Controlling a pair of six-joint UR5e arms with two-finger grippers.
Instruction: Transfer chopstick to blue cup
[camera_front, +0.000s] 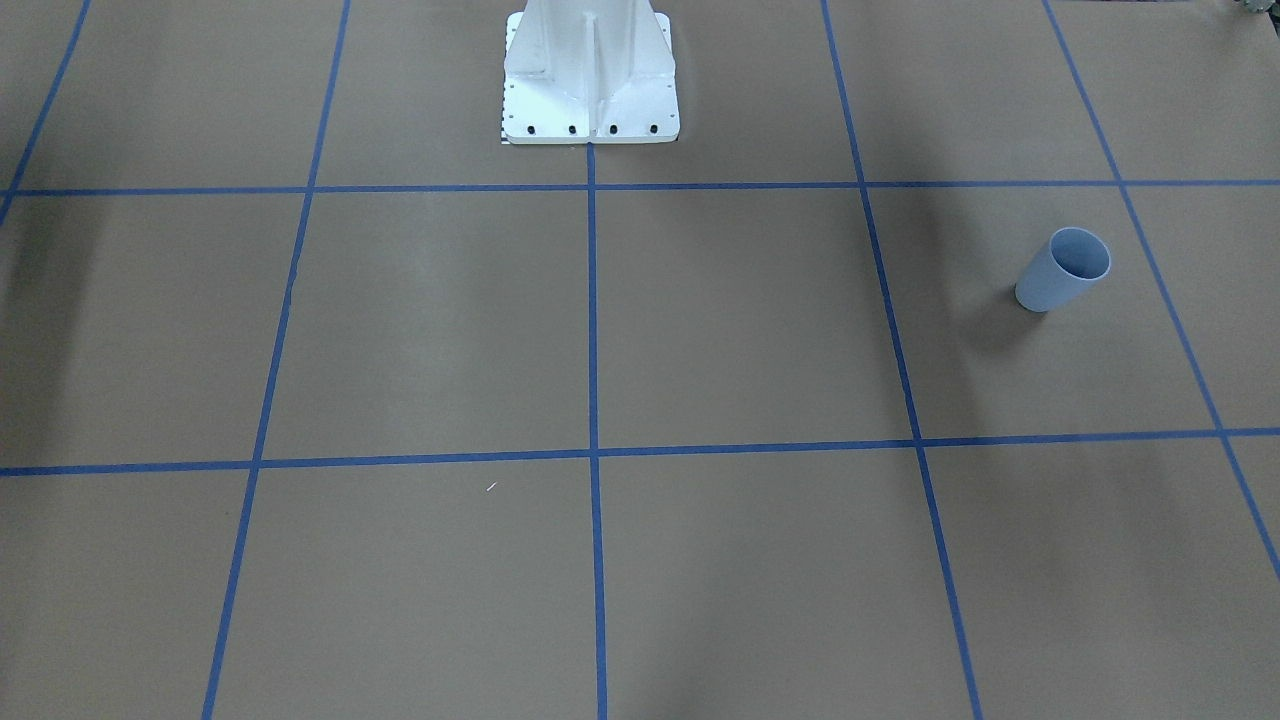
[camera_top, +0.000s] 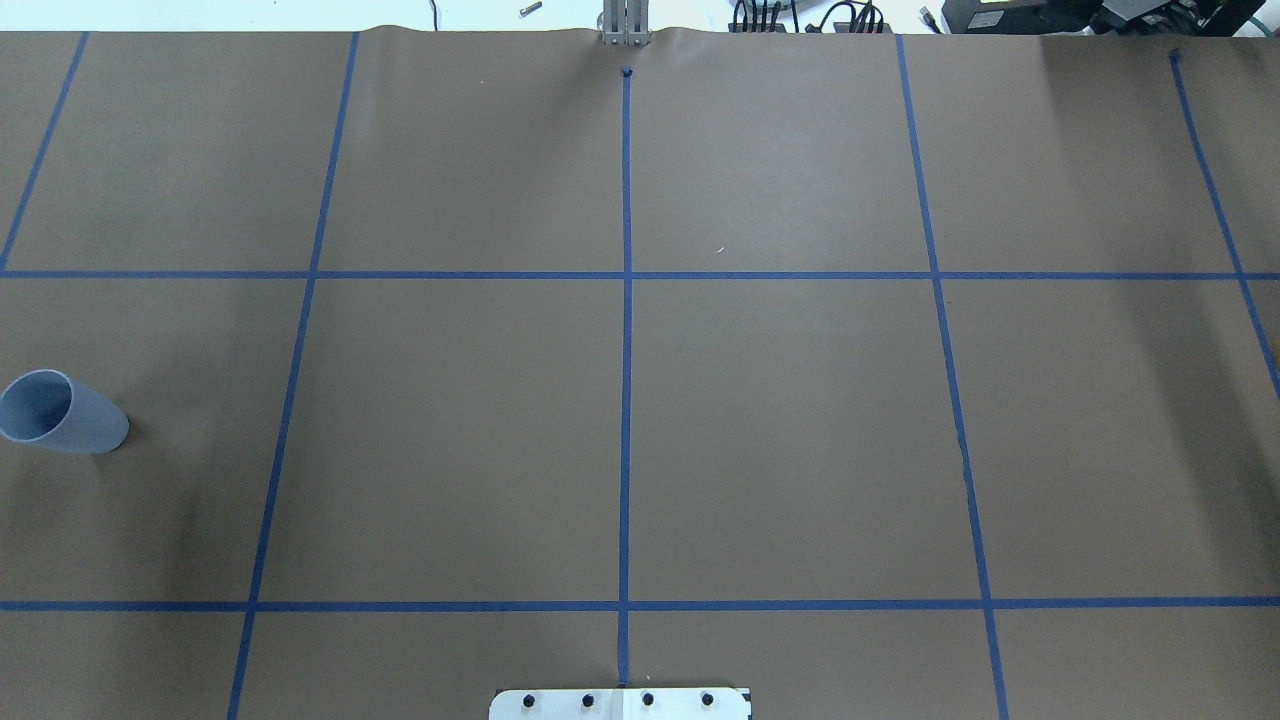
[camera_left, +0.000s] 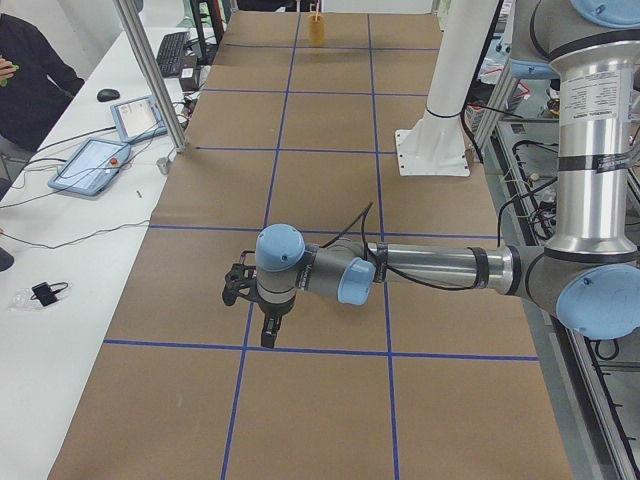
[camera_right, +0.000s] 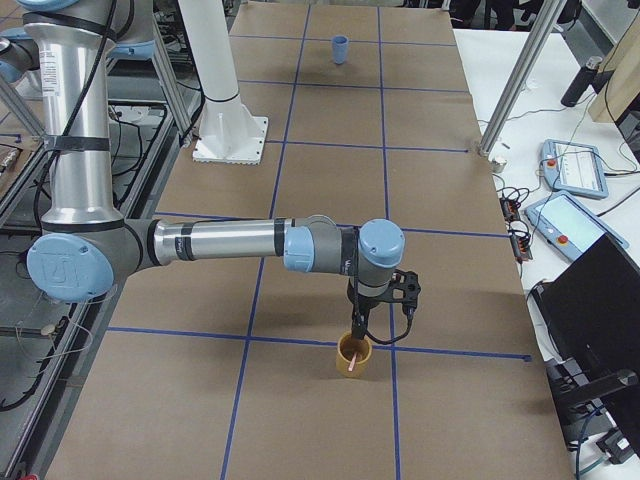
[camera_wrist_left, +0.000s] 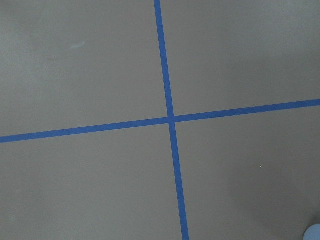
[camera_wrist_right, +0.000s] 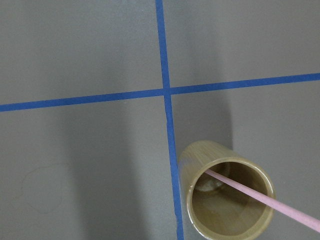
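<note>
The robot's left gripper should close on the rim (camera_front: 1100, 236) of the blue cup, because the cup should be lifted to take in the chopstick.
The blue cup (camera_front: 1063, 270) stands upright on the brown table on my left side. It also shows in the overhead view (camera_top: 60, 412), far off in the exterior right view (camera_right: 341, 48), and as a sliver in the left wrist view (camera_wrist_left: 314, 233). A pink chopstick (camera_wrist_right: 260, 197) leans inside a tan bamboo cup (camera_wrist_right: 227, 197) at the table's right end (camera_right: 353, 356). My right gripper (camera_right: 356, 328) hangs just above that cup's mouth. My left gripper (camera_left: 269, 338) points down over the table's left part. I cannot tell whether either gripper is open or shut.
The white robot pedestal (camera_front: 590, 80) stands at the table's middle rear edge. Blue tape lines (camera_top: 626, 400) grid the brown paper. A side table with tablets (camera_left: 95, 160) and a seated person (camera_left: 25, 70) lies beyond the far edge. A metal post (camera_right: 510, 90) stands there.
</note>
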